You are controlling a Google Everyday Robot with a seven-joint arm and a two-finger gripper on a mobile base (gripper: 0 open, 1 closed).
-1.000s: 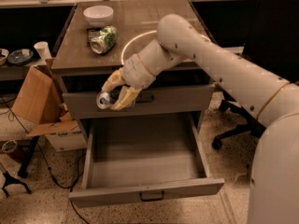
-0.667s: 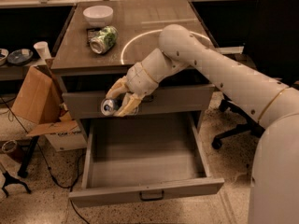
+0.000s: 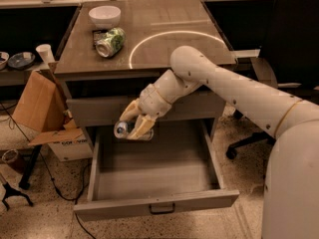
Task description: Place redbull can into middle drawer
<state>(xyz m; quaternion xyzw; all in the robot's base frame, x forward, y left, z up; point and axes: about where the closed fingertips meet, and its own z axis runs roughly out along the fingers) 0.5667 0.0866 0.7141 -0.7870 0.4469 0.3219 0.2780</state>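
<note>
Next, I set the redbull can on the middle drawer's bottom (image 3: 111, 175), beside its side nearest the cardboard box, with my gripper.
The redbull can (image 3: 123, 129) is a slim silver can lying sideways in my gripper (image 3: 134, 124), its top facing left. The gripper's pale fingers (image 3: 143, 126) are shut around it. It hangs over the back left of the open middle drawer (image 3: 155, 203), a wide grey tray pulled far out with a small dark handle on its front. The closed grey drawer front (image 3: 99, 109) sits just above and behind the gripper.
A green-and-white can (image 3: 110, 42) lies on its side on the cabinet top beside a white bowl (image 3: 104, 16). A cardboard box (image 3: 37, 108) stands to the left of the cabinet. A black office chair (image 3: 289, 59) stands at the right.
My gripper has moved down and to the right with the can, from in front of the upper drawer face to over the open drawer's back left.
</note>
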